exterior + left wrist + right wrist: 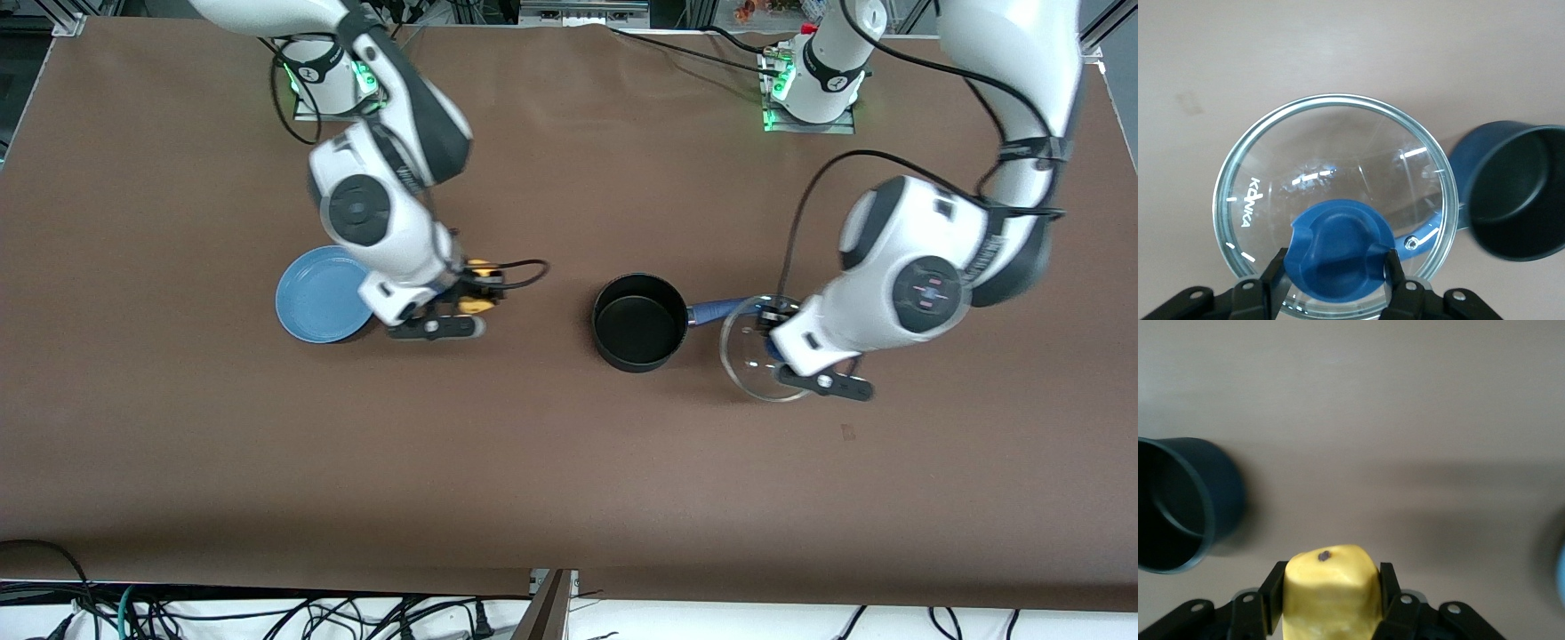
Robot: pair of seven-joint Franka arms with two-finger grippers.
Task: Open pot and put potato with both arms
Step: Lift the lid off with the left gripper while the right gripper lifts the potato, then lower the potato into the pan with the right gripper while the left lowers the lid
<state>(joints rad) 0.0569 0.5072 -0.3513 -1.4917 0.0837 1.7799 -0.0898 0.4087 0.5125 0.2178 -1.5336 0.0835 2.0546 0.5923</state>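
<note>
The left gripper needs to release the clear glass lid on the brown table (884, 352), well past the blue handle's end.
The black pot (638, 322) stands open at the table's middle, its blue handle (716, 311) pointing toward the left arm's end. My left gripper (772, 327) is shut on the blue knob (1338, 248) of the clear glass lid (756, 348) and holds the lid beside the pot, over the handle's end. My right gripper (476, 286) is shut on the yellow potato (1331, 590) and holds it above the table between the light-blue plate and the pot. The pot also shows in the left wrist view (1515, 193) and the right wrist view (1178, 507).
A flat light-blue plate (320, 295) lies toward the right arm's end, partly under the right arm. Brown table cover all round. Cables run along the table's edge nearest the front camera.
</note>
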